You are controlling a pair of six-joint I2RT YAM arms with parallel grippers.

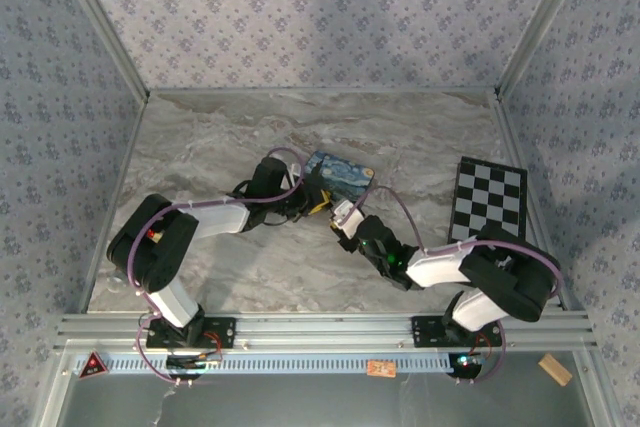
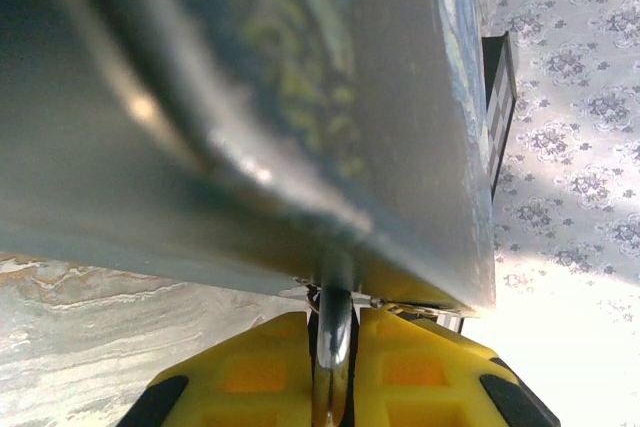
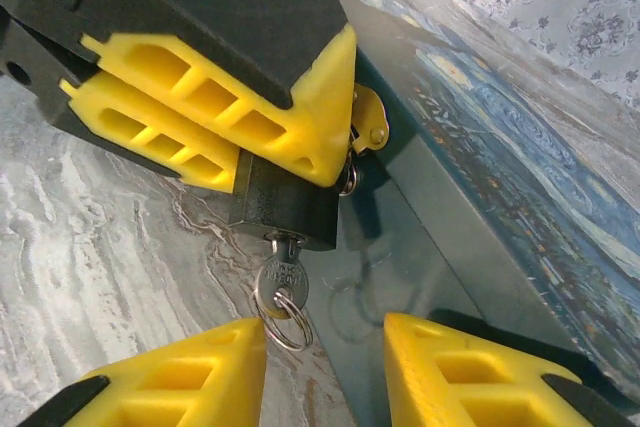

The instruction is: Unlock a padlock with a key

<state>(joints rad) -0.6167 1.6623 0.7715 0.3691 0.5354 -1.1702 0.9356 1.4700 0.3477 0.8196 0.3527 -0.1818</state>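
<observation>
My right gripper needs to swing round, because the key's flat head faces it broadside, and pinch its flat sides (image 3: 284, 277) before it turns the key.
The small dark padlock (image 3: 285, 212) is held just above the marble table, with my left gripper (image 2: 333, 372) shut on it. Its silvery shackle (image 2: 333, 337) runs up between the yellow fingers (image 3: 250, 127) to the brass hasp (image 3: 365, 122) of the blue swirl-painted box (image 3: 500, 197). A silver key (image 3: 281, 282) with a split ring sticks out of the padlock's underside. My right gripper (image 3: 325, 372) is open just short of the key, one finger on each side and neither touching it. In the top view the left gripper (image 1: 308, 203) and the right gripper (image 1: 345, 219) meet at the box's near corner.
The blue box (image 1: 340, 174) lies in the middle of the marble table (image 1: 200, 147). A black-and-white checkerboard (image 1: 490, 199) lies at the right, beside the right arm. Patterned walls close in the table on three sides.
</observation>
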